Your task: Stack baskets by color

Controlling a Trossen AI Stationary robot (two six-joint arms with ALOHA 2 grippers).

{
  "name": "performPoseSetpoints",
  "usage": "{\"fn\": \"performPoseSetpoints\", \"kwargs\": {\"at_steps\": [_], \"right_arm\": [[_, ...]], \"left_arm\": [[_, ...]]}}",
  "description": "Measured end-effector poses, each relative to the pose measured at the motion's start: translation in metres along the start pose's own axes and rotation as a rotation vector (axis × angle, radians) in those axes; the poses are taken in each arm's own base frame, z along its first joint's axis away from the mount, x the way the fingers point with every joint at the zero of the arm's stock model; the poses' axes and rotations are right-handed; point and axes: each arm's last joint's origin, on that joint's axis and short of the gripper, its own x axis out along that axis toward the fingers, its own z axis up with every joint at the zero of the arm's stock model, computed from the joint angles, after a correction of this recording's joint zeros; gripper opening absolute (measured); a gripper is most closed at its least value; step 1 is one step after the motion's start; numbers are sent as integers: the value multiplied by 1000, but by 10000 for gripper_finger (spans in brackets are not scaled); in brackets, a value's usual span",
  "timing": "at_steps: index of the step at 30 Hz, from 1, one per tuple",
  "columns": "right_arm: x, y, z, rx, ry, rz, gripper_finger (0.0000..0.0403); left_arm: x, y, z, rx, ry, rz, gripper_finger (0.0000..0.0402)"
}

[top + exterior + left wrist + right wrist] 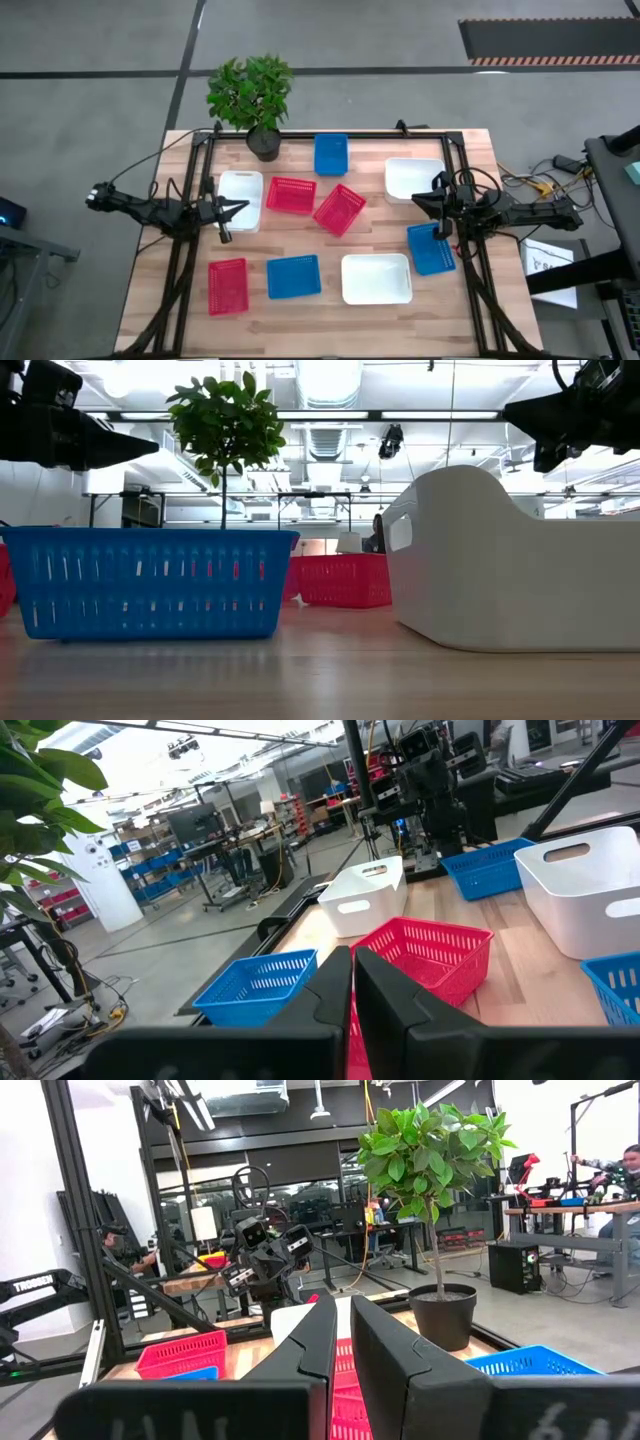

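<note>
I need to close my right gripper on the long edge (354, 218) of the tilted red basket, the edge that faces the near-middle white basket.
Nine baskets lie singly on the wooden table. The red ones are at the middle (291, 195), just right of it (339, 209) and at the near left (228, 286). Blue ones sit at the far middle (331, 154), the near middle (294, 276) and the right (431, 248). White ones sit at the left (240, 200), the far right (414, 179) and the near middle (376, 278). My left gripper (240, 206) hangs shut above the left white basket. My right gripper (417, 198) hangs slightly open by the far-right white basket's near edge. Both point level toward the table's middle.
A green plant in a black pot (262, 140) stands at the table's far edge, left of the far blue basket. A black frame (455, 160) runs along the table's sides and far edge. Bare wood shows between the baskets and along the near edge.
</note>
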Motion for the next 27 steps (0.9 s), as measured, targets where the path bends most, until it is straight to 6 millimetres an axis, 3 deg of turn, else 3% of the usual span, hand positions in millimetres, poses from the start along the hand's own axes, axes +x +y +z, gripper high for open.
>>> {"fn": "performPoseSetpoints", "kwargs": {"at_steps": [16,24,27], "right_arm": [[0,0,0,1,0,0,27],[0,0,0,277,-1,0,27],[0,0,0,281,-1,0,27]], "left_arm": [[0,0,0,1,0,0,0],[0,0,0,1,1,7,0],[0,0,0,0,1,7,0]]}}
